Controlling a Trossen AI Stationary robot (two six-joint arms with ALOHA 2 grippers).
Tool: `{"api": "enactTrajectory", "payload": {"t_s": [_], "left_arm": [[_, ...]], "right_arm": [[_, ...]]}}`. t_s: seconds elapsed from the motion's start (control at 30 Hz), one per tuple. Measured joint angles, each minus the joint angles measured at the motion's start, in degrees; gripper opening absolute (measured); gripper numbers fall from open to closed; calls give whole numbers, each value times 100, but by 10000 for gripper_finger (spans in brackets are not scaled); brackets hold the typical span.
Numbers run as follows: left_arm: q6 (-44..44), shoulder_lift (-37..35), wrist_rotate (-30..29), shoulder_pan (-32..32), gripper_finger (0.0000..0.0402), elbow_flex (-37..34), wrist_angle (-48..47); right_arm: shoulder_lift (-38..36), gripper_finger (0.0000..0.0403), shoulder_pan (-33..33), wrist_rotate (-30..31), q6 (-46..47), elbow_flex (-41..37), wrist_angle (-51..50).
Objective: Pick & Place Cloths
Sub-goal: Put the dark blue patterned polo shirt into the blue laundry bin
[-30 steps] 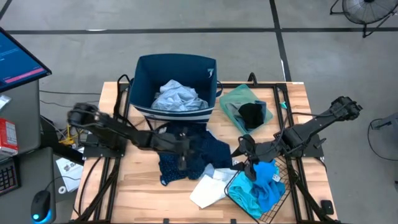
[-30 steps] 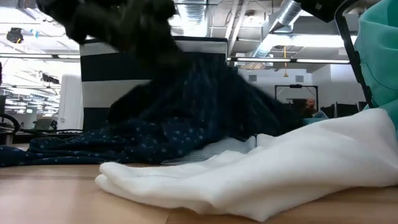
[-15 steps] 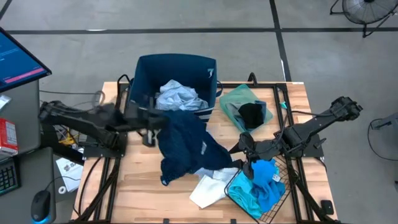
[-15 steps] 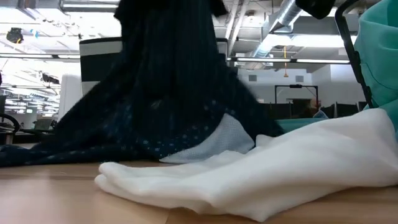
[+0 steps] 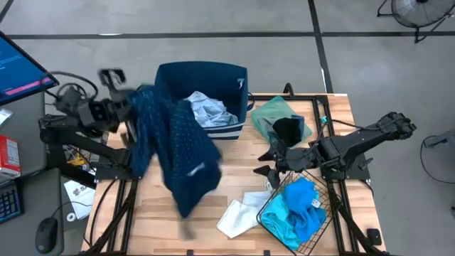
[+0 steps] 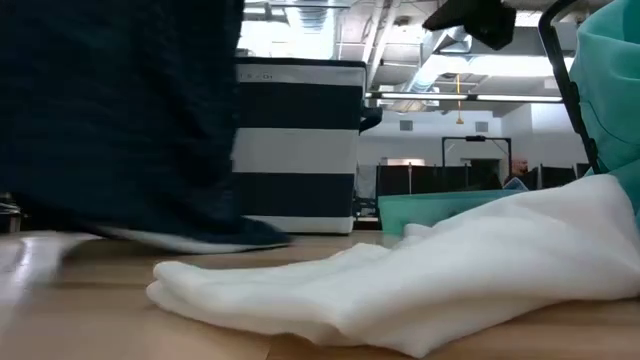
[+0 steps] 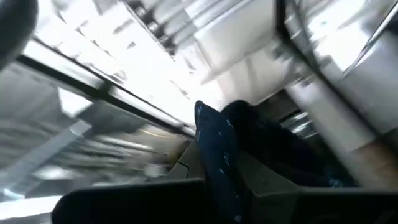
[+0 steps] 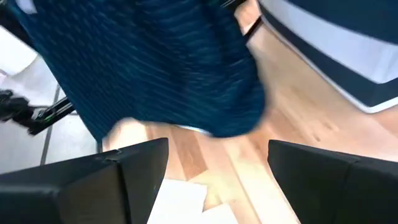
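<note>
I will release the navy dotted garment from my left gripper over the near rim of the striped navy bin [image 5: 198, 119], partly inside. The garment is now raised beside that bin.
My left gripper [image 5: 130, 116] is raised beyond the table's left edge, beside the striped navy bin [image 5: 234, 78], shut on the navy dotted garment [image 5: 174, 153]. In the low view that garment [image 6: 120, 120] fills the left side. My right gripper [image 5: 268, 162] is open over the bare wood between the wire basket [image 5: 321, 235] and the green cloth [image 5: 274, 110], touching nothing. A pale blue-white cloth [image 5: 202, 110] lies in the bin. A black cloth [image 5: 288, 130] rests on the green one. The turquoise cloth [image 5: 295, 213] lies in the basket, and the white cloth [image 5: 238, 213] lies flat on the table. My left gripper pinches a bunched fold at the garment's upper end [image 7: 214, 146] between its two fingers. The garment hangs long below the hold, slanting toward the table's near side. Whether its lower end [image 6: 205, 238] touches the wood, I cannot tell.
The bin stands at the table's far edge, the wire basket at the near right corner. Bare wood [image 5: 234, 160] shows in the table's middle. A monitor [image 5: 18, 67] and desk clutter stand left of the table. The low view has the white cloth [image 6: 400, 290] close in front.
My left gripper has swung up and toward the table's left and far side, drawing the navy garment off the table's middle, so it now hangs long from the hold. My right gripper has moved off the turquoise cloth toward the table's far side.
</note>
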Motion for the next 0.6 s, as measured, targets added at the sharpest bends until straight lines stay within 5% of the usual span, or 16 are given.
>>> {"api": "enactTrajectory", "payload": {"t_s": [0.27,0.6], "left_arm": [[748,561,508,1714,4,1497,-5],[-705,2408,2520,4142,5,4073,13]], "right_arm": [[0,270,-690,-84,394,0,57],[2,270,-1270,-137,771,0,234]]}}
